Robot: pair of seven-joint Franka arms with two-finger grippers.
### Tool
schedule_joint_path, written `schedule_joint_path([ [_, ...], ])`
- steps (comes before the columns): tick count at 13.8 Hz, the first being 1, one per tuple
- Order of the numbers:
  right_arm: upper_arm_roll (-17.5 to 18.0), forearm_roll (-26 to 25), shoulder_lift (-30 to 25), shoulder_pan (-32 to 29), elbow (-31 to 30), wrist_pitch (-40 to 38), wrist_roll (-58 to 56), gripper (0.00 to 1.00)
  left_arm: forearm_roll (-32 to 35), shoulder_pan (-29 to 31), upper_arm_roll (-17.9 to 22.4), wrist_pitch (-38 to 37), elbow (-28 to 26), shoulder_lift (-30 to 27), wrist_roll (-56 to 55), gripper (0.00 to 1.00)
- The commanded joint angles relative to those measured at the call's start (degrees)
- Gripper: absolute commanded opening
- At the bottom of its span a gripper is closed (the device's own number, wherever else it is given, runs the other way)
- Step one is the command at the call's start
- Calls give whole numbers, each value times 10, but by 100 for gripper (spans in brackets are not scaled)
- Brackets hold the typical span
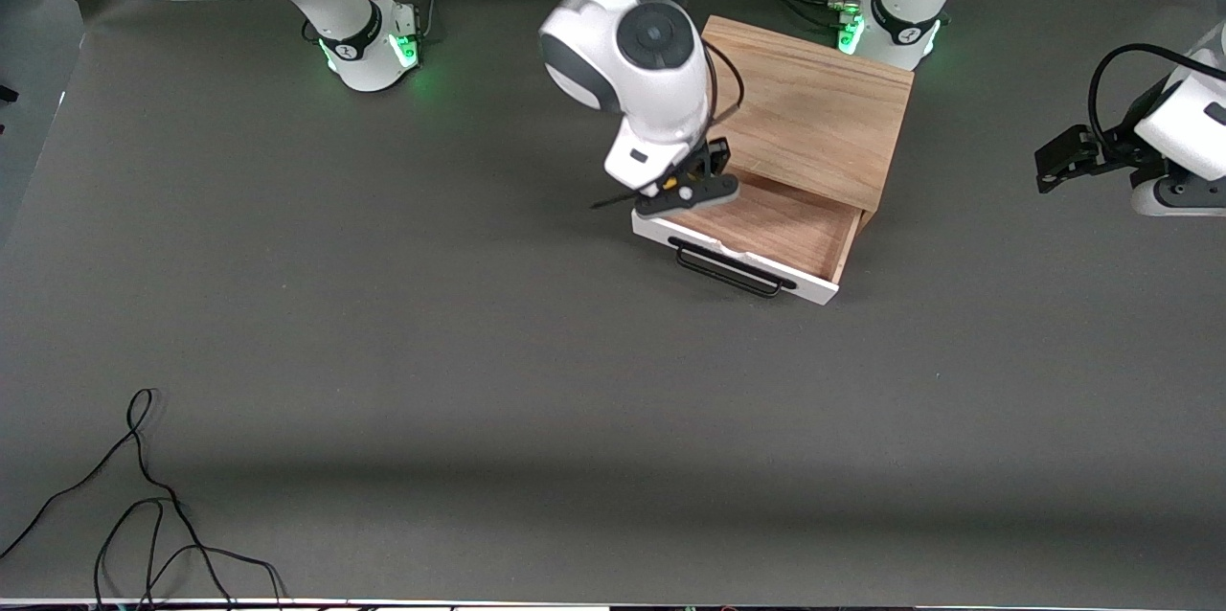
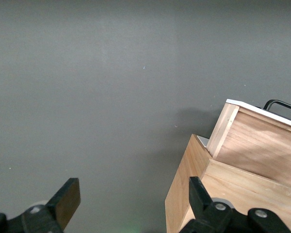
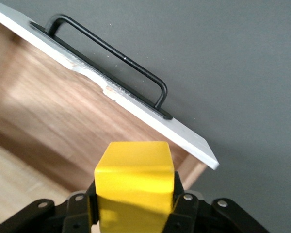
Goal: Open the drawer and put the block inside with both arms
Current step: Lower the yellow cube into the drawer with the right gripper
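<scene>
The robot's right gripper will set the yellow block down inside the drawer (image 1: 694, 203) (image 3: 146, 149), close behind the drawer's white front panel near that panel's corner.
The drawer (image 1: 781, 230) stands pulled out of the light-wood cabinet (image 1: 814, 108), its white front and black handle (image 1: 730, 268) facing the front camera. My right gripper (image 1: 686, 192) hangs over the drawer's corner toward the right arm's end, shut on the yellow block (image 3: 135, 182). In the right wrist view the gripper (image 3: 135, 208) holds the block above the drawer's wooden floor, just inside the white front panel (image 3: 136, 104). My left gripper (image 1: 1054, 161) waits open and empty off the left arm's end of the cabinet. In the left wrist view (image 2: 133, 196) its jaws stand wide apart.
A black cable (image 1: 144, 496) lies looped on the grey mat near the front camera, toward the right arm's end. The left wrist view shows the cabinet's side (image 2: 182, 194) and the drawer's side wall (image 2: 262, 145).
</scene>
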Motion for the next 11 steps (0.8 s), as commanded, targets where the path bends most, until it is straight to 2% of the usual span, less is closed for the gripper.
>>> schedule_joint_path([
  [1, -6, -12, 42, 17, 53, -4, 26, 0, -12, 4, 17, 6, -9, -18, 15, 100],
  [3, -4, -25, 64, 18, 56, 17, 35, 0, -26, -7, 30, 4, -4, -15, 16, 100],
  [8, -6, -40, 93, 39, 54, 36, 91, 0, -26, -179, 193, 7, -3, -14, 12, 100],
  [11, -6, -37, 94, 32, 51, 36, 159, 0, -26, -189, 201, 1, 2, -13, 5, 100],
])
